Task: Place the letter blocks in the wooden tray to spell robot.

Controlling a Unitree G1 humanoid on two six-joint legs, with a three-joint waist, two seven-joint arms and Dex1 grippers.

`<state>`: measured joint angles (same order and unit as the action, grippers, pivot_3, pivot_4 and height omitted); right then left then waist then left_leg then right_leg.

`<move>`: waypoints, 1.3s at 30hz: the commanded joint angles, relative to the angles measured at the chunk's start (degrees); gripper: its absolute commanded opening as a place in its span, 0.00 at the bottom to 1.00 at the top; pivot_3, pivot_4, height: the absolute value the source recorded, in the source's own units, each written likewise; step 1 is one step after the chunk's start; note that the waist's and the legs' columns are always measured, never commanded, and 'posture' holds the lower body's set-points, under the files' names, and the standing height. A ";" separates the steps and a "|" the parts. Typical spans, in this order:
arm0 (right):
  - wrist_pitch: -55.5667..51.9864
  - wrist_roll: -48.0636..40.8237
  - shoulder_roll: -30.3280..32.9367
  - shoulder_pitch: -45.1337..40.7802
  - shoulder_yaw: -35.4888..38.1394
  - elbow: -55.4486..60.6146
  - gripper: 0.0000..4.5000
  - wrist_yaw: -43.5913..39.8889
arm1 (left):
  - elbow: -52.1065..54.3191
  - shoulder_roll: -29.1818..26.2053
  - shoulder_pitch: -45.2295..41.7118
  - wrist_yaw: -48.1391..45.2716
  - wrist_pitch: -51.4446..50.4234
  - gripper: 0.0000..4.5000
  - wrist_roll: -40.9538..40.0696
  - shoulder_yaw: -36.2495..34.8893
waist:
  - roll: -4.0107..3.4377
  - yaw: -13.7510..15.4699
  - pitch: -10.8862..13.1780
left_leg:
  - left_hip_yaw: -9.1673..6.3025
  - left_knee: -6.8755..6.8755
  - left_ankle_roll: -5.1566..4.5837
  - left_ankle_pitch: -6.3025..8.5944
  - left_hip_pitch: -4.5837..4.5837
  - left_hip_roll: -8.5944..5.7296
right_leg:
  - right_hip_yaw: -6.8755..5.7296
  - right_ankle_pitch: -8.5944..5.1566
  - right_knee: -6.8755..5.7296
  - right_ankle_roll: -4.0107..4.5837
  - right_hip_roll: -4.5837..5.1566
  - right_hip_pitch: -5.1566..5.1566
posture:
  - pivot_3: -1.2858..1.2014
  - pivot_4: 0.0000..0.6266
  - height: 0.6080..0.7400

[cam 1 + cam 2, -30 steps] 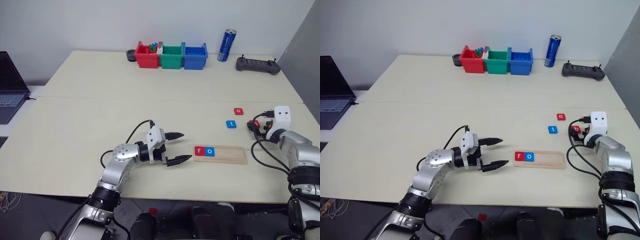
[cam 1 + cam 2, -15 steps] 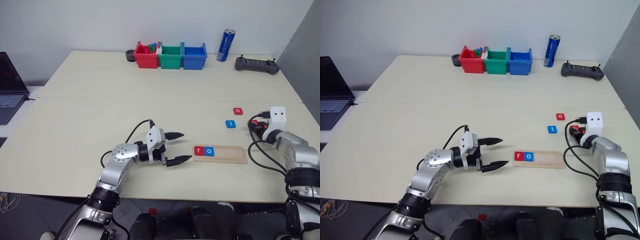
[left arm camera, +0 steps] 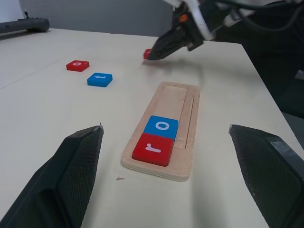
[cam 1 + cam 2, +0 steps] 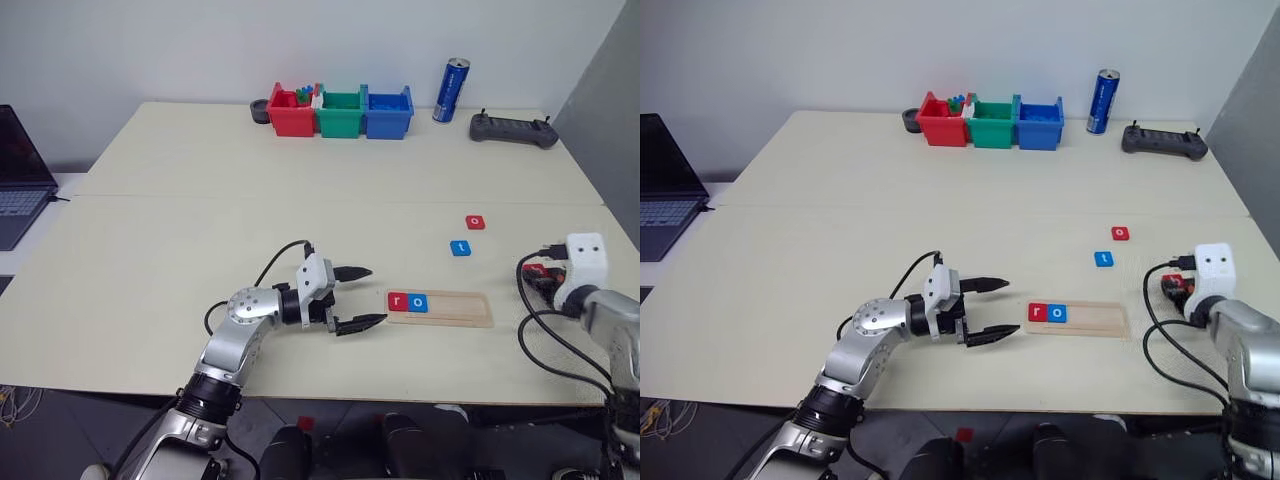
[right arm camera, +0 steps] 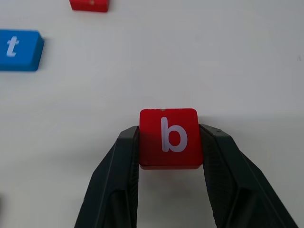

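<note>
The robot's right gripper holds the red b block's side facing the blue o block, so it should put the b down and grip its top and bottom edges (image 5: 170,166).
The wooden tray (image 4: 455,308) lies near the table's front edge, with a red r block (image 4: 398,301) and a blue o block (image 4: 419,302) at its left end. A blue t block (image 4: 460,247) and a red o block (image 4: 476,222) lie on the table beyond it. My right gripper (image 5: 169,142) is shut on a red b block (image 5: 170,124), to the right of the tray just above the tabletop. Left of the tray, my left gripper (image 4: 376,295) points at the tray's end, open and holding nothing.
Red (image 4: 293,112), green (image 4: 341,112) and blue (image 4: 388,112) plastic bins stand at the table's far edge. To their right are a blue can (image 4: 453,90) and a black controller (image 4: 513,129). A laptop (image 4: 18,170) sits at the far left.
My right gripper closed on the red b block and drew back toward me, to the right of the tray. The left arm kept still.
</note>
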<state>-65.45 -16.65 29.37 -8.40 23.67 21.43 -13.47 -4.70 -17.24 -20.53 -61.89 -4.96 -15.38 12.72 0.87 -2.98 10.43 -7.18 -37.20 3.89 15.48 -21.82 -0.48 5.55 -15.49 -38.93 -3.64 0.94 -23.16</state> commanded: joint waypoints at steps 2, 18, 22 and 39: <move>-10.15 -1.53 -6.58 3.17 2.60 12.58 0.32 4.12 | 1.12 0.39 -0.21 -0.18 0.92 1.00 -0.86 0.17 | -0.09 -0.06 -0.05 | 0.02 -0.01 0.00 0.00 0.02 0.00 | 0.00 0.00 -0.01 0.00 -0.01 0.00 | 0.52 0.24 1.00; -7.41 0.41 -4.90 3.57 1.52 10.37 0.99 4.00 | 1.15 0.27 -0.05 -0.69 1.15 1.00 -0.83 0.34 | -0.08 -0.37 -0.06 | 0.06 0.01 0.00 0.00 0.05 0.01 | 0.02 -0.01 0.04 -0.01 -0.04 0.03 | 0.52 0.24 1.00; -5.06 -0.35 -1.63 -8.70 1.19 7.51 0.99 3.20 | 1.25 0.29 0.15 -0.27 1.22 1.00 -0.77 0.23 | -0.15 -0.81 -0.04 | 0.16 0.01 -0.03 -0.02 0.07 0.01 | 0.13 0.00 0.03 -0.01 -0.05 -0.01 | 0.52 0.24 1.00; 56.47 1.58 30.03 -9.09 -19.32 -24.94 0.99 -57.46 | -0.25 1.44 -0.45 -0.61 2.67 1.00 -0.55 1.07 | -0.07 0.99 0.01 | 0.11 0.17 -0.16 0.01 -0.14 -0.14 | -0.07 0.01 0.61 -0.05 0.21 0.05 | 0.52 0.24 1.00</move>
<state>-15.36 -15.21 57.18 -17.67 3.37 -2.21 -65.07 -5.47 -16.36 -20.60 -62.18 -3.31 -15.38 13.32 0.80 -1.99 10.44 -7.07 -37.03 3.73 15.48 -21.95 -0.60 5.49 -15.48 -38.34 -3.68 1.15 -23.11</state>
